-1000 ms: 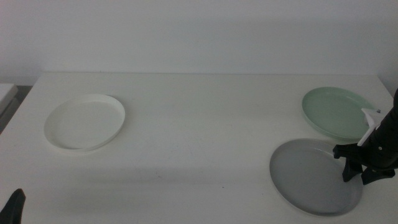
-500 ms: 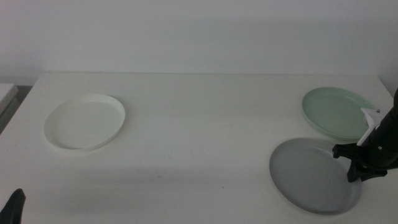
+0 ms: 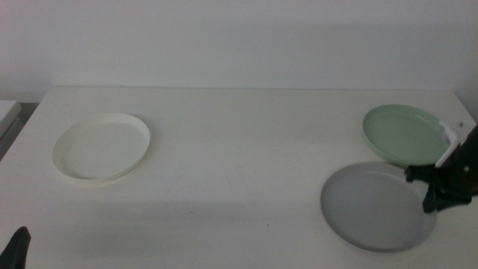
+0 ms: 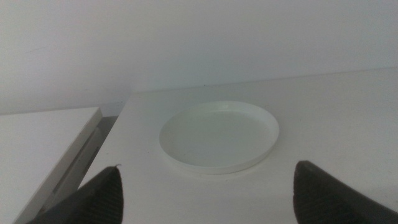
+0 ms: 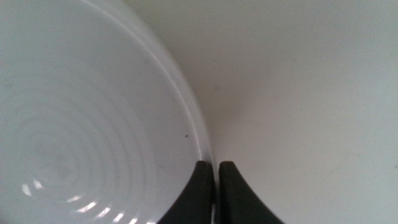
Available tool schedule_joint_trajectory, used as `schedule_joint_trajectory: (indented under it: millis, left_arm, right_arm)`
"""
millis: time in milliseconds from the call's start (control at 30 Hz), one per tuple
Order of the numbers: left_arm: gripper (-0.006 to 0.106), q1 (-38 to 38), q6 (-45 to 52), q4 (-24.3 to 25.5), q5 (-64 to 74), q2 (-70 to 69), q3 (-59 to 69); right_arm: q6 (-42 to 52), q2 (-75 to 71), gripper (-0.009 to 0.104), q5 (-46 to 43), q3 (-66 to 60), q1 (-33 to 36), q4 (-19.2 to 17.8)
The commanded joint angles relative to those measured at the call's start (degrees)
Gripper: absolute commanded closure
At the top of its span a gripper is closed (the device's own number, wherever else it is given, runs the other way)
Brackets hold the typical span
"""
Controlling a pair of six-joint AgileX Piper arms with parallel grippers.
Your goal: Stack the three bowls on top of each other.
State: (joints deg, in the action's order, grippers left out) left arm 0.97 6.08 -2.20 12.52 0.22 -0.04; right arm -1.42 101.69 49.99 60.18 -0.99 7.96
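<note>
Next, my right gripper puts the grey bowl down on the table (image 3: pixel 249 179) between the white bowl and the pale mint green bowl.
The grey bowl (image 3: pixel 373 208) sits at the front right of the table, and my right gripper (image 3: pixel 431 197) is shut on its right rim. In the right wrist view the jaws (image 5: pixel 216 167) pinch the thin rim of the grey bowl (image 5: pixel 93 124). Just behind it lies the pale mint green bowl (image 3: pixel 403 134), partly covered by my right arm. The white bowl (image 3: pixel 101 146) rests alone at the left. My left gripper (image 4: pixel 207 171) waits open near the front left corner, with the white bowl (image 4: pixel 217 135) ahead of it.
The white table (image 3: pixel 239 179) ends at a pale wall behind. A lower white surface (image 4: pixel 43 143) adjoins the table's left edge across a dark gap. One left jaw tip (image 3: pixel 16 250) shows at the bottom left corner of the middle view.
My right gripper has shut on the grey bowl's rim and moved slightly up and right. The grey bowl has shifted a little with it. Left arm and the other bowls are unchanged.
</note>
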Motion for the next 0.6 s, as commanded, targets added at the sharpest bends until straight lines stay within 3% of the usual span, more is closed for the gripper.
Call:
schedule_joint_trajectory:
  millis: [0,100,167,567]
  left_arm:
    - [0.007,-0.5,-0.1,-0.2,-0.8,-0.2,0.0]
    - [0.007,-0.5,-0.1,-0.2,-0.8,-0.2,0.0]
    - [0.007,-0.5,-0.1,-0.2,-0.8,-0.2,0.0]
    - [0.007,-0.5,-0.1,-0.2,-0.8,-0.2,0.0]
  right_arm:
    - [2.9,-2.7,0.097,3.7,1.9,-0.2,2.1]
    - [7.0,-3.9,0.097,7.9,6.8,0.1,8.8]
    - [8.1,-3.8,0.097,9.4,10.3,1.3,11.2]
    - [4.0,10.4,0.097,12.6,34.0,15.0,12.4]
